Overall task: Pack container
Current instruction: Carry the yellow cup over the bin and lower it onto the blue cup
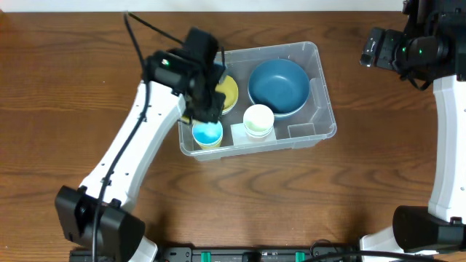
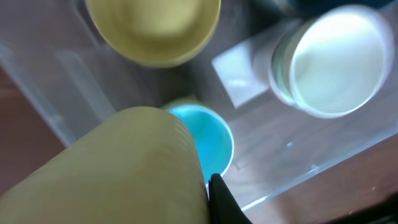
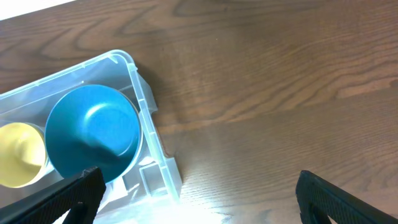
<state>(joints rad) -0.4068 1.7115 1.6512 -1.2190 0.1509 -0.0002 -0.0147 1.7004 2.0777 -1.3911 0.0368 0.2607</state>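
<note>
Next, my left gripper lets go of the yellow cup inside the blue cup (image 1: 207,134) (image 2: 202,142) at the container's front corner.
The clear container (image 1: 325,109) lies mid-table. Inside it are a yellow bowl (image 1: 228,92), a dark blue bowl (image 1: 277,86) and a white cup (image 1: 258,120). At its front-left corner is a blue cup, nested in a yellow one. My left gripper (image 1: 206,109) is above and just behind this blue cup and shut on the wall of another, yellow cup. In the left wrist view the held yellow cup's side (image 2: 124,174) fills the foreground and one black finger (image 2: 219,196) presses against it; the other finger is hidden. My right gripper (image 3: 199,182) hangs open over bare table beside the container's right end (image 3: 146,118).
The left arm (image 1: 124,160) slants from the front-left base up to the container. The right arm's column (image 1: 445,145) stands along the right edge, its wrist (image 1: 397,47) at the back right. Wooden tabletop (image 1: 349,189) surrounds the bin.
</note>
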